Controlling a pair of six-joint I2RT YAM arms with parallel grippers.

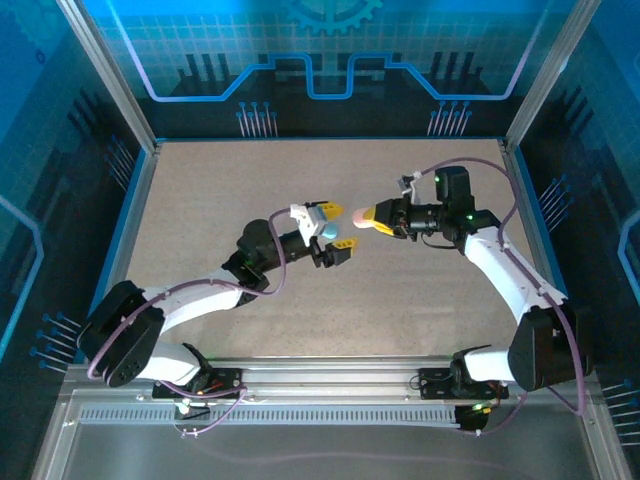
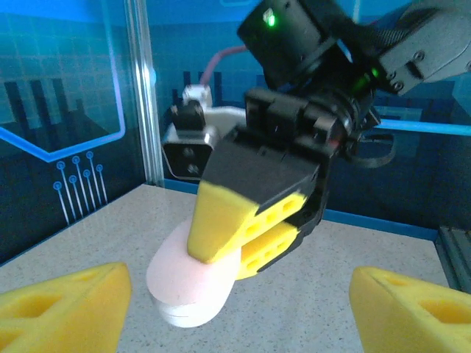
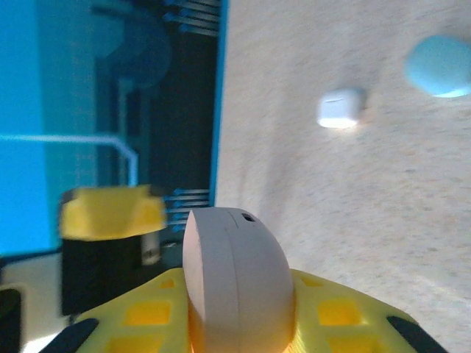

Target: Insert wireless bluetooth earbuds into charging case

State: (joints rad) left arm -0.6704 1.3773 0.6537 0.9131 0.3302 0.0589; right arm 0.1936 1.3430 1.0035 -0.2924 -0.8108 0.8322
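Observation:
My right gripper will set the pink-and-white charging case down on the table (image 1: 347,266) close to the pale blue case, toward the metal rail.
A pink-and-white pebble-shaped charging case (image 2: 184,283) hangs in the air with its lid closed, and my right gripper (image 2: 243,239) is shut on it. In the right wrist view the case (image 3: 235,272) stands edge-on between the yellow fingers (image 3: 147,323). My left gripper (image 2: 239,309) faces it, open wide, its two yellow pads on either side of the case and clear of it. From above, the left gripper (image 1: 334,228) and right gripper (image 1: 365,216) meet mid-table around the case (image 1: 358,213). The earbuds are hidden.
On the table beyond lie a white case (image 3: 340,108) and a pale blue case (image 3: 441,66). Blue walls and a metal frame post (image 2: 143,95) enclose the speckled table (image 1: 420,290).

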